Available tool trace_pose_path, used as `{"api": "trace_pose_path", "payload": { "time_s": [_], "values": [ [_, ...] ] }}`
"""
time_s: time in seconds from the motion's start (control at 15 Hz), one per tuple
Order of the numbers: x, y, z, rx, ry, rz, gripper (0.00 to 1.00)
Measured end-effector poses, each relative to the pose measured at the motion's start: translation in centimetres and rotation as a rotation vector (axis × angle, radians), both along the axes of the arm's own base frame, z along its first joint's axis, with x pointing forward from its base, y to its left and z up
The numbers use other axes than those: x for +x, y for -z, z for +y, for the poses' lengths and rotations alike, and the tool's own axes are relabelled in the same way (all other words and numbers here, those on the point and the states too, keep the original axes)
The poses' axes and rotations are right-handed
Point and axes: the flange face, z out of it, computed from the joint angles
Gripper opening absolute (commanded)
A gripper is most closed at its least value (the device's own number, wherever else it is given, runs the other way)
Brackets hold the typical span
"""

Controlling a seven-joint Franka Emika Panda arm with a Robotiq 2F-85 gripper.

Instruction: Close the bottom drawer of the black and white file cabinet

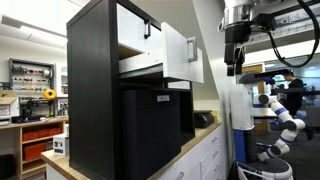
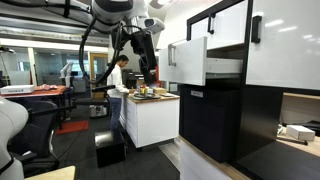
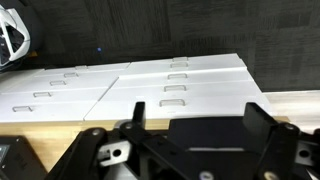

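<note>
My gripper should next move to the handle (image 1: 192, 49) on the white front of the open bottom drawer and close on it.
The file cabinet (image 1: 95, 90) has black sides and stands on a wooden counter; it also shows in an exterior view (image 2: 215, 110). Its bottom drawer (image 1: 176, 52) is pulled out, and its white front (image 2: 187, 62) stands well clear of the cabinet body. The upper white front (image 1: 133, 24) sits above it. My gripper (image 1: 234, 58) hangs in the air in front of the open drawer, at about its height and apart from it, as an exterior view (image 2: 149, 68) also shows. In the wrist view the fingers (image 3: 195, 125) are spread wide with nothing between them.
Low white counter cupboards (image 3: 165, 85) with a wood top lie below the gripper. A black panel with a white label (image 1: 150, 125) sits under the drawers. A person (image 2: 120, 75) stands at a white island (image 2: 150, 120). A white robot arm (image 1: 285, 115) is behind.
</note>
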Motion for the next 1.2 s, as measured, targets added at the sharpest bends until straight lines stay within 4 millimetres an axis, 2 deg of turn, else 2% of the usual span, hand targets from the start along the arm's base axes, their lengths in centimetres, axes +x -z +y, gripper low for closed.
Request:
{"api": "trace_pose_path", "payload": {
  "time_s": [0.6,1.2],
  "values": [
    [0.6,-4.0,0.5,0.007,-0.022,-0.222,1.00],
    [1.3,-6.3,1.5,0.046,-0.036,-0.342,1.00]
  ]
}}
